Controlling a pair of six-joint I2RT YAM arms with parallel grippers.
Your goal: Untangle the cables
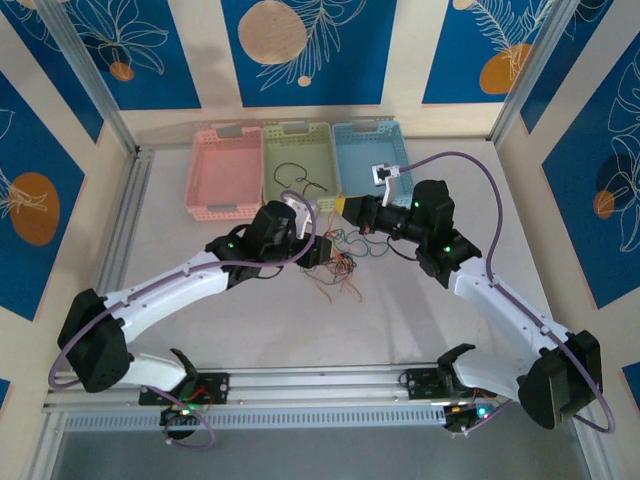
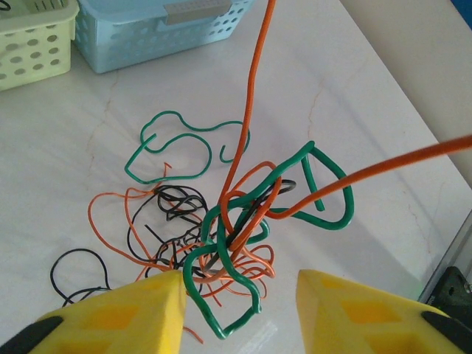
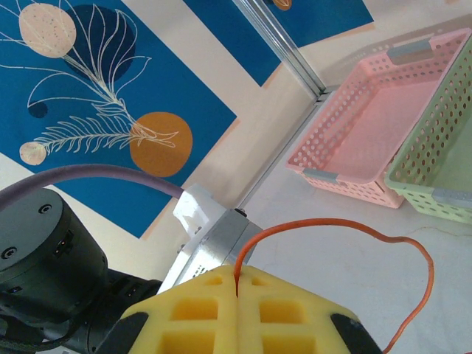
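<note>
The orange cable in the robot's right gripper runs through the green cable's loops, so the left gripper needs to grip the dangling green loop (image 2: 242, 322) and pull it away.
The cables (image 2: 234, 221) form a knot of green, orange and black wires on the white table, hanging just in front of my left gripper (image 2: 240, 313). Its yellow fingers (image 2: 125, 317) stand apart, open, and a green loop (image 2: 187, 272) dangles between them, close to the left finger. Two orange strands (image 2: 254, 66) rise taut from the knot. My right gripper (image 3: 236, 279) is shut on an orange cable (image 3: 332, 223) that arches away to the right. From above, the tangle (image 1: 342, 265) lies between the left gripper (image 1: 322, 252) and the right gripper (image 1: 347, 204).
Three baskets stand side by side at the back: pink (image 1: 200, 180), light green (image 1: 275, 135) holding a black wire (image 1: 295, 175), and blue (image 1: 345, 135). A loose green wire (image 2: 184, 147) and black strands (image 2: 81, 269) lie beside the knot.
</note>
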